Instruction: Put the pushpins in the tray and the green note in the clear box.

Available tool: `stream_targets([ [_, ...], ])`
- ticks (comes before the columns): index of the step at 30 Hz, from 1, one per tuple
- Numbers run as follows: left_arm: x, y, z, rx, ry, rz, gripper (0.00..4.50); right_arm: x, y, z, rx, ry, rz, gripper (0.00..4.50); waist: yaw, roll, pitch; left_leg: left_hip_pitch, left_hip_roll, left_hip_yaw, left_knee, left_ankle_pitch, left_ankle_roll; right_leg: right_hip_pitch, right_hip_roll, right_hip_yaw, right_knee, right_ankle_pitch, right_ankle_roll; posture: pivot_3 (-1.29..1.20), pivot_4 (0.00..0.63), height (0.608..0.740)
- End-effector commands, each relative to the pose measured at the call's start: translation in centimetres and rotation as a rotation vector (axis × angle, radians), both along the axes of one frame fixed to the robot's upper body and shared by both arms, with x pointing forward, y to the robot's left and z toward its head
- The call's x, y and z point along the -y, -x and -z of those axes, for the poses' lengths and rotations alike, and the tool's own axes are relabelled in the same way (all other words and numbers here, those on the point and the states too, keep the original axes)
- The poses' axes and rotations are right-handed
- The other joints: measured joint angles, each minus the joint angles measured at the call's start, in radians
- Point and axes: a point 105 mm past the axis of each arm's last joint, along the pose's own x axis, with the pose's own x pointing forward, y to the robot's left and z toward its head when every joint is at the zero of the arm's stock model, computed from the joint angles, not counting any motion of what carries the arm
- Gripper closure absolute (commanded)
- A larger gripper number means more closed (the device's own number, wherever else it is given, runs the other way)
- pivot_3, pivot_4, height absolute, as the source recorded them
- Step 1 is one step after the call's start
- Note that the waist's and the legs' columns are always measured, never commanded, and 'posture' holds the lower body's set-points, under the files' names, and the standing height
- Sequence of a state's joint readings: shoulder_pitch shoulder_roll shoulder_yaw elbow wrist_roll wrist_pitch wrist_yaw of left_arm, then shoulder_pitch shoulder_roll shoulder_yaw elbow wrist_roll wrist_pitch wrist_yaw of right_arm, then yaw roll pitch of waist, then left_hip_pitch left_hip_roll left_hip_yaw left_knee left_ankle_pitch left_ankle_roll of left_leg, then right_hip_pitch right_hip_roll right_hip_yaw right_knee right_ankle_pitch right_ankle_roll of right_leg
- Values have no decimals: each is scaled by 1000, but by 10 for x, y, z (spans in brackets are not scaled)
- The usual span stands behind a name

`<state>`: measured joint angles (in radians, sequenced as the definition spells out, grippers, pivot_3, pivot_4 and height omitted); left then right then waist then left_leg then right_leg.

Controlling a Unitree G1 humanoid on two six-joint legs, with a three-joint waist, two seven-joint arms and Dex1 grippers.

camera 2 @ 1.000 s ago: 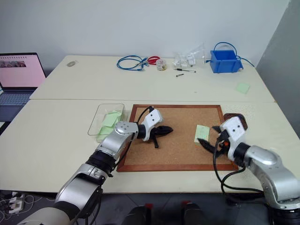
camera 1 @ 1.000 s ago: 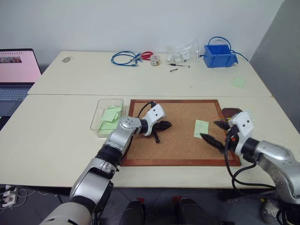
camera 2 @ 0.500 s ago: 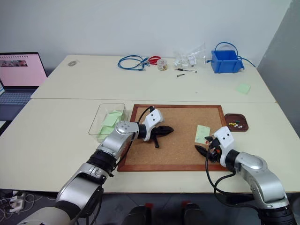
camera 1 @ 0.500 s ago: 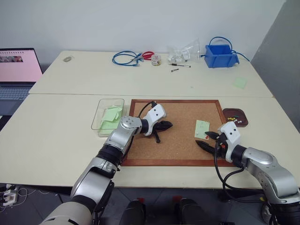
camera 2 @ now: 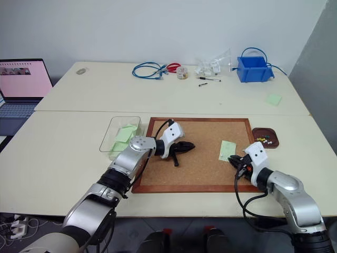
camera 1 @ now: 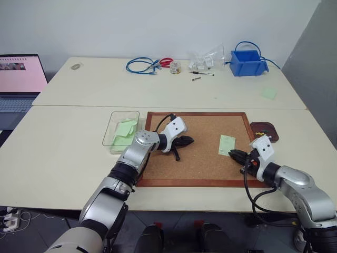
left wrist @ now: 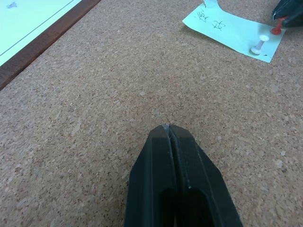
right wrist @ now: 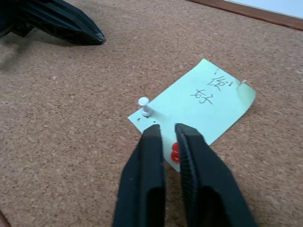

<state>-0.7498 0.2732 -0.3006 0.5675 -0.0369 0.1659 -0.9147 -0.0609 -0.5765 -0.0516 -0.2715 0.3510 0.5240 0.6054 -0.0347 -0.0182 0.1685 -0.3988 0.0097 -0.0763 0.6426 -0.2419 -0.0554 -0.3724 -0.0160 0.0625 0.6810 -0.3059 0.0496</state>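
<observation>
The fingers of my right gripper sit off-centre over the head of the red pushpin, so I should open them, close them around the head and then lift the pushpin to the tray point(camera 2: 265, 138).
The pale green note point(right wrist: 199, 111) lies on the right part of the corkboard point(camera 1: 197, 158), pinned by a white pin point(right wrist: 145, 107) and a red pushpin point(right wrist: 175, 152) at its near edge. My right gripper point(right wrist: 166, 127) is low over that edge, shut on the red pushpin; the gripper point(camera 1: 235, 154) also shows from the head. My left gripper point(left wrist: 169, 130) rests shut on the cork at mid-board with nothing in it. The dark tray point(camera 1: 265, 125) holds several small pins, just right of the board. Left of the board, the clear box point(camera 1: 111, 126) contains green paper.
At the back of the table are a blue bin point(camera 1: 246, 62), a blue cable point(camera 1: 141, 65), red scissors point(camera 1: 165, 61) and a plastic bag point(camera 1: 205, 57). A bright green square paper point(camera 1: 269, 93) lies back right. A laptop point(camera 1: 18, 79) stands far left.
My right gripper has sunk toward the note's near edge and closed from wide open onto the red pushpin. The left gripper has stayed still.
</observation>
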Motion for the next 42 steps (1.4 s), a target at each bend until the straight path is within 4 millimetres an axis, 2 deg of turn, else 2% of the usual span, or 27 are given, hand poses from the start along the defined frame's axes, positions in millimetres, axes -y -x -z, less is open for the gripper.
stream_targets([
  [1,-6,3,13,-31,-45,-11,4500,4,0,1,3,12,16,4480,0,0,0,0,0,0,0,0,0,0,0,0,0,0,0,0,150,740],
  [8,-6,2,13,-28,-45,-13,4500,3,-1,1,7,12,20,4480,0,0,0,0,0,0,0,0,0,0,0,0,0,0,0,0,150,740],
  [11,-7,2,13,-28,-45,-14,4500,4,-2,0,16,15,24,4076,0,0,0,0,0,0,0,0,0,0,0,0,0,0,0,0,150,740],
  [15,-7,2,13,-28,-46,-15,4500,5,-3,1,17,22,30,3313,0,0,0,0,0,0,0,0,0,0,0,0,0,0,0,0,150,740],
  [24,-7,1,11,-25,-45,-17,4500,4,-4,2,12,17,27,3313,0,0,0,0,0,0,0,0,0,0,0,0,0,0,0,0,150,740],
  [27,-8,1,11,-24,-46,-16,4500,3,-4,1,14,3,20,3740,0,0,0,0,0,0,0,0,0,0,0,0,0,0,0,0,150,740],
  [30,-8,1,11,-24,-46,-17,4500,2,-4,0,16,2,18,4446,0,0,0,0,0,0,0,0,0,0,0,0,0,0,0,0,150,740],
  [38,-7,1,11,-22,-44,-17,4500,3,-2,-10,44,-12,10,4446,0,0,0,0,0,0,0,0,0,0,0,0,0,0,0,0,150,740],
  [42,-7,1,11,-23,-45,-16,4500,0,0,-26,83,-30,-4,4446,0,0,0,0,0,0,0,0,0,0,0,0,0,0,0,0,150,740],
])
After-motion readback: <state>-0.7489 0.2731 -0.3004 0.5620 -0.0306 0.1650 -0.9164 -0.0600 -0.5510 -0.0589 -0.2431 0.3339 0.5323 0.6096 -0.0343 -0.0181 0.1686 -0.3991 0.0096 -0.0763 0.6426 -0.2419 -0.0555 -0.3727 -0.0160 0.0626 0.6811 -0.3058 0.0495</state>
